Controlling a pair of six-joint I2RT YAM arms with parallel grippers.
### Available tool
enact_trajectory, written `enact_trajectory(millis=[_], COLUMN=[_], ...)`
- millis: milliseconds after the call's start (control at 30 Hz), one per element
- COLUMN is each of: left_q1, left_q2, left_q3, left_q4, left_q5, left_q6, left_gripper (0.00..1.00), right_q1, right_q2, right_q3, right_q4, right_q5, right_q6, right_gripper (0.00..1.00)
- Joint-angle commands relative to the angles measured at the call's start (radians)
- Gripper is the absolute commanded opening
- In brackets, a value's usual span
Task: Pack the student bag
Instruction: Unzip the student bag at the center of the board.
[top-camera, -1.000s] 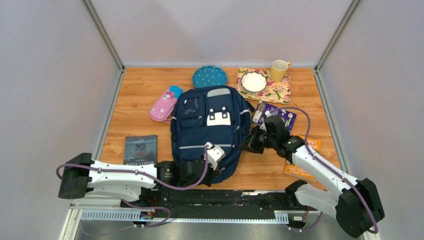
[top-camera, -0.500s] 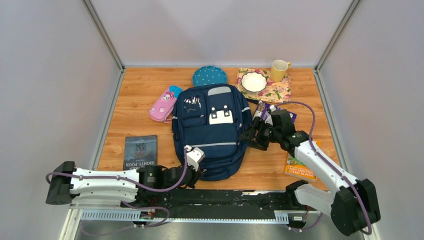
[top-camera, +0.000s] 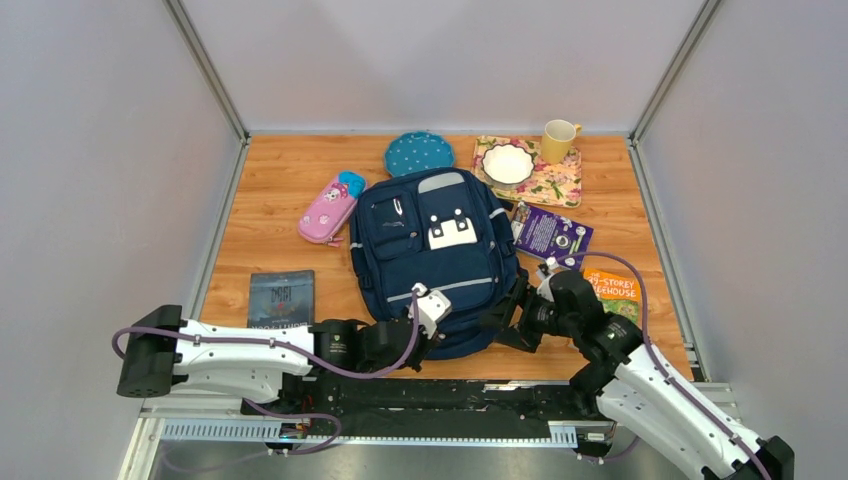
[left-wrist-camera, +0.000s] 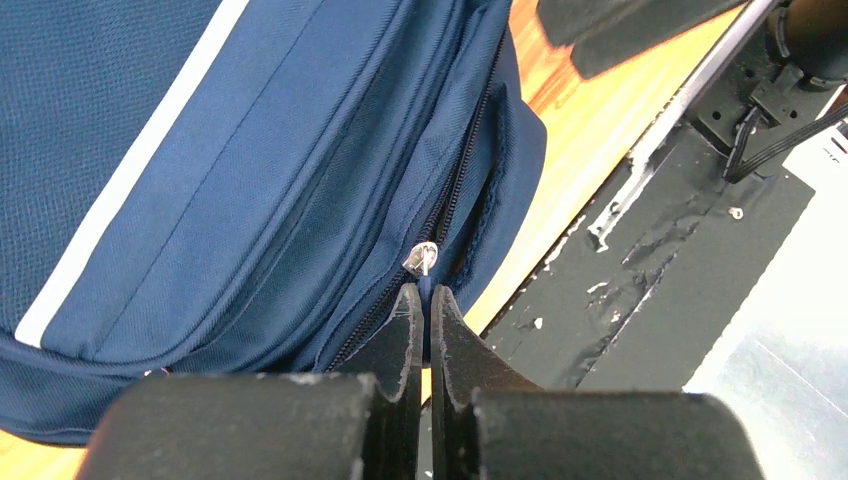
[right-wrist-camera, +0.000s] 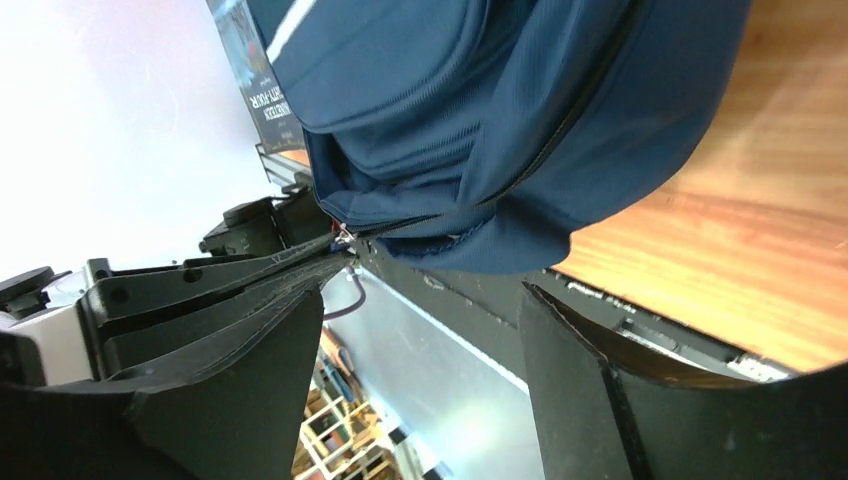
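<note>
I need to pinch the bag's near corner (top-camera: 482, 338) with my right gripper before my left gripper pulls, because the bag's side lies loose while my left gripper holds the zip pull.
The student bag (top-camera: 440, 250), navy with a white patch and pale stripes, lies flat mid-table, its bottom toward the near edge. In the left wrist view my left gripper (left-wrist-camera: 425, 297) is shut on the blue zip pull (left-wrist-camera: 426, 287) just below the silver slider (left-wrist-camera: 421, 259), on the bag (left-wrist-camera: 250, 150). It sits at the bag's bottom edge (top-camera: 428, 335). My right gripper (top-camera: 515, 322) is open beside the bag's lower right corner. In the right wrist view its jaws (right-wrist-camera: 422, 300) stand wide apart with nothing between them, below the bag (right-wrist-camera: 480, 110).
A pink pencil case (top-camera: 327, 210) and a dark book (top-camera: 280, 298) lie left of the bag. A teal dotted pouch (top-camera: 420, 152), floral tray (top-camera: 556, 186) with white bowl (top-camera: 508, 163) and yellow mug (top-camera: 558, 140) stand behind. A purple book (top-camera: 553, 233) and orange book (top-camera: 612, 290) lie on the right.
My right gripper has opened and moved from the bag's right side toward the near edge, to its lower right corner. The bag has shifted right. The left gripper stays shut on the zip pull.
</note>
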Motion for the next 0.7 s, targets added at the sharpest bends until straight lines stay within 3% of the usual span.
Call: enact_trajectory(millis=[0, 333, 433, 467, 567, 667], left_q1=[-0.003, -0.003, -0.003, -0.003, -0.003, -0.003], left_q2=[0.032, 0.043, 0.038, 0.037, 0.020, -0.003], left_q3=[0.084, 0.076, 0.072, 0.070, 0.052, 0.023], left_q4=[0.104, 0.136, 0.138, 0.130, 0.126, 0.129], left_q5=[0.037, 0.072, 0.083, 0.085, 0.092, 0.106], left_q6=[0.055, 0.049, 0.055, 0.056, 0.049, 0.042], left_gripper=[0.00, 0.00, 0.00, 0.00, 0.00, 0.00], right_q1=[0.093, 0.127, 0.126, 0.127, 0.127, 0.129], right_q2=[-0.002, 0.191, 0.207, 0.204, 0.182, 0.173], right_q3=[-0.005, -0.004, -0.027, -0.049, -0.071, -0.065], right_q4=[0.096, 0.217, 0.229, 0.249, 0.295, 0.254], right_q5=[0.057, 0.095, 0.147, 0.167, 0.188, 0.236], right_q6=[0.207, 0.261, 0.301, 0.310, 0.344, 0.333], right_gripper=[0.74, 0.70, 0.59, 0.48, 0.34, 0.33])
